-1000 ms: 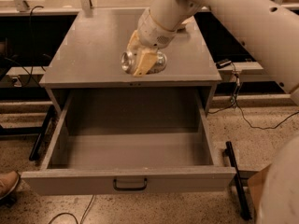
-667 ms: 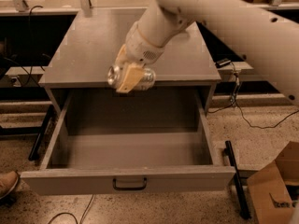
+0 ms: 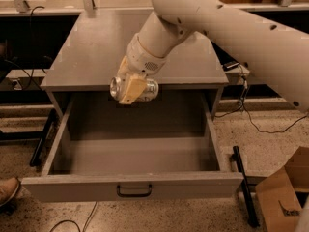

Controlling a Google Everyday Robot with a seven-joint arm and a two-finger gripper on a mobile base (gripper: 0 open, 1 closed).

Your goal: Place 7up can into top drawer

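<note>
My gripper is to set the 7up can free soon. Next, I let go of it on the middle of the drawer's bottom (image 3: 131, 140), in line with the dark handle.
The 7up can (image 3: 148, 89) is a silvery can lying sideways, its shiny round end facing left. My gripper (image 3: 130, 88) is shut on it, a cream finger (image 3: 132, 90) across its front. The can hangs in the air just past the cabinet top's front edge, above the back of the top drawer (image 3: 135, 153). The drawer is pulled fully out, deep and grey, with nothing in it. Its front panel carries a small dark handle (image 3: 133, 192). My white arm reaches in from the upper right.
The grey cabinet top (image 3: 101, 47) lies behind the drawer. A cardboard box (image 3: 285, 192) stands on the floor at right, beside a black bar (image 3: 243, 182). A shoe (image 3: 7, 190) shows at the left edge. Cables run along the floor.
My gripper has carried the can forward and left off the cabinet top, and now holds it over the open drawer's back part.
</note>
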